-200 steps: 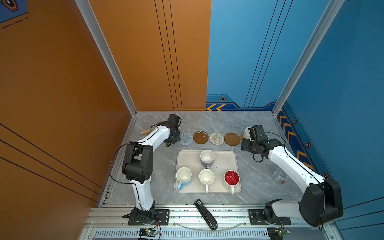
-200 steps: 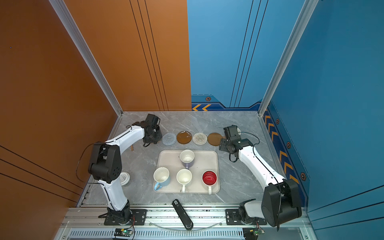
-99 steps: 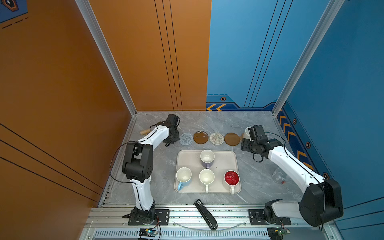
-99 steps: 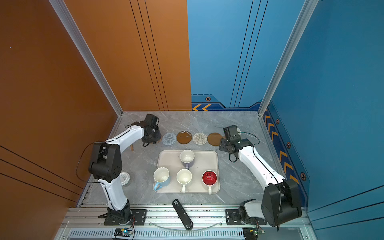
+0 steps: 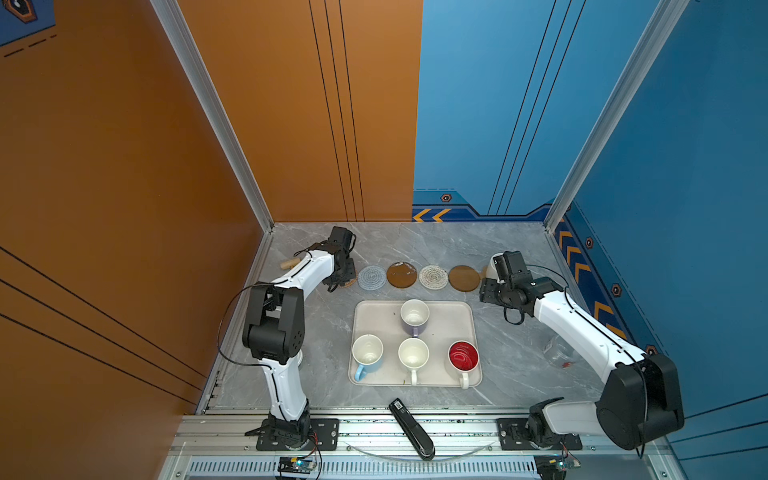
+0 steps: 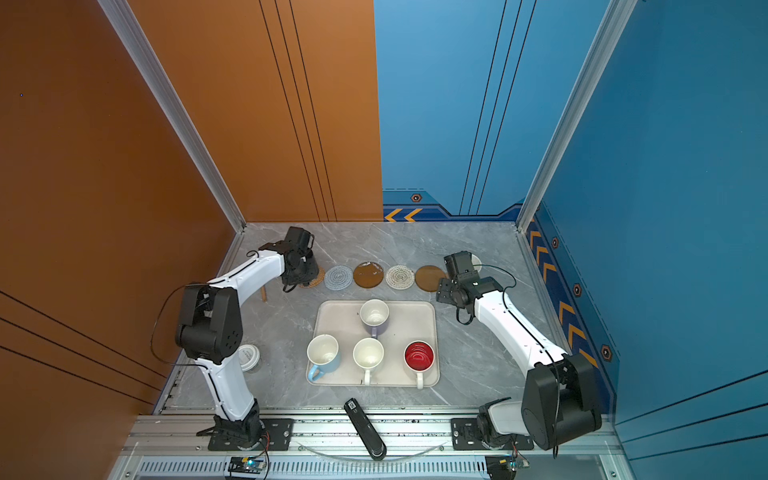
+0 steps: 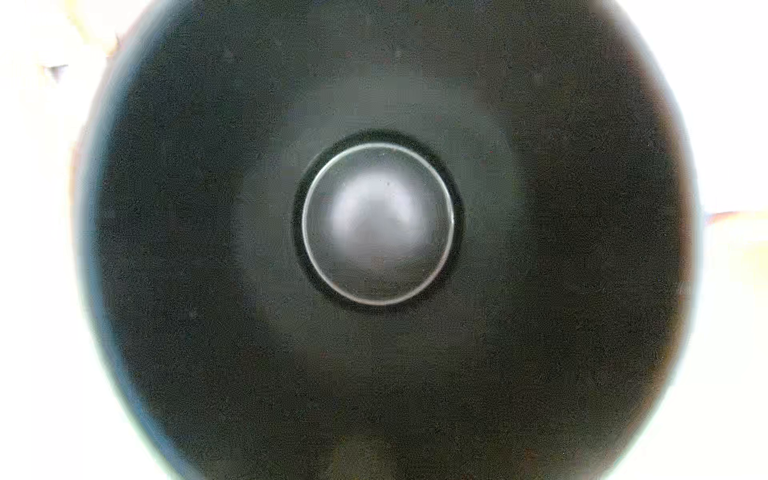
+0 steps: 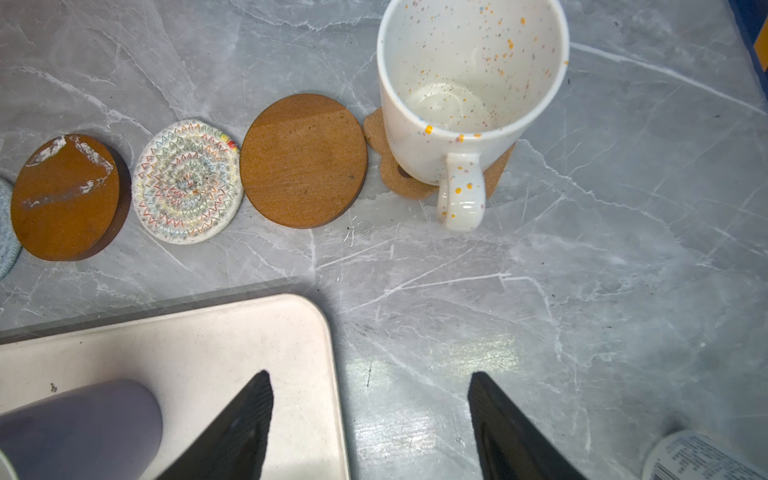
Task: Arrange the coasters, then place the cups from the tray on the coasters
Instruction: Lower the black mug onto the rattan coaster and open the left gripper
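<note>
My left gripper will set the black cup down on the rattan coaster (image 5: 343,279) next to the grey crocheted one.
Coasters lie in a row behind the tray (image 5: 374,316): rattan (image 6: 318,277), grey crocheted (image 5: 372,277), brown (image 5: 401,274), white crocheted (image 5: 433,277), brown (image 5: 463,278). My left gripper (image 5: 340,274) is over the rattan one, shut on the black cup (image 6: 307,266); its wrist view looks straight down into that cup (image 7: 374,224). The speckled cup (image 8: 469,83) stands on the paw coaster (image 8: 395,174). My right gripper (image 8: 370,376) hangs open and empty just right of the tray's far right corner. Lavender (image 5: 414,316), light blue (image 5: 367,353), white (image 5: 413,355) and red-inside (image 5: 463,358) cups stand on the tray.
A black stapler-like tool (image 5: 411,428) lies at the front edge. A wooden peg (image 5: 289,262) is by the left wall. A white-lidded jar (image 6: 248,356) stands beside the left arm's base. A clear glass jar (image 5: 559,351) sits under the right arm.
</note>
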You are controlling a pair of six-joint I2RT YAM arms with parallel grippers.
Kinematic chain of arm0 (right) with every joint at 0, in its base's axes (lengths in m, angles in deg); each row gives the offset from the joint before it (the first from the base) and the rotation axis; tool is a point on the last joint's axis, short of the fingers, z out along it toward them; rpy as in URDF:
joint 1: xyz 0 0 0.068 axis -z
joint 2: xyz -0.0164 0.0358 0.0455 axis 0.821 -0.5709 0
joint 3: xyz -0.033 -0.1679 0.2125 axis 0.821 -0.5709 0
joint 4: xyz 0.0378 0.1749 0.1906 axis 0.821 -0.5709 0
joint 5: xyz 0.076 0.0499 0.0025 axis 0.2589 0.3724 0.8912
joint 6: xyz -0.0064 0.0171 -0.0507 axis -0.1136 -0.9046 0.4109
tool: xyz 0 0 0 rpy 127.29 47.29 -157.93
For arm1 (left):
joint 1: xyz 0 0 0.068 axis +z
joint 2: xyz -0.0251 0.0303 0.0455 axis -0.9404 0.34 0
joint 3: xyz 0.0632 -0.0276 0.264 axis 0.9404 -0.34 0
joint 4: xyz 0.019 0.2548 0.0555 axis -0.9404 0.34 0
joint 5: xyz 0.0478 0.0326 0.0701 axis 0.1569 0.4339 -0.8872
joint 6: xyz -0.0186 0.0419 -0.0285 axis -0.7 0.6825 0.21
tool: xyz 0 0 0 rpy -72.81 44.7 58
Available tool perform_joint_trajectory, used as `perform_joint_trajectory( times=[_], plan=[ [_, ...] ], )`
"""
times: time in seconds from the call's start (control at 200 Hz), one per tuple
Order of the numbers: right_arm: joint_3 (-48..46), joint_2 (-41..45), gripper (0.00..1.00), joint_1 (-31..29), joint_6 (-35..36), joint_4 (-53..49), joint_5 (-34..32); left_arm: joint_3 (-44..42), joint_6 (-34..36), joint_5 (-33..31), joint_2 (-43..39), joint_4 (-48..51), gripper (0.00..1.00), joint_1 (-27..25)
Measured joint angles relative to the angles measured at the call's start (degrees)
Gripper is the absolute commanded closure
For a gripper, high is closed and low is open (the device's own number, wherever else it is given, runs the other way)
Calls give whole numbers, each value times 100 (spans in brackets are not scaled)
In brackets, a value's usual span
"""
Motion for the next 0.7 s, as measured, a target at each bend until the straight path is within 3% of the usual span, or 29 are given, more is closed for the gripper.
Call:
perform_joint_trajectory(
  times=[0.701],
  plan=[
    [0, 0, 27, 0, -2, 0, 0, -188, -66, 39, 142, -190, 100, 0]
  ],
)
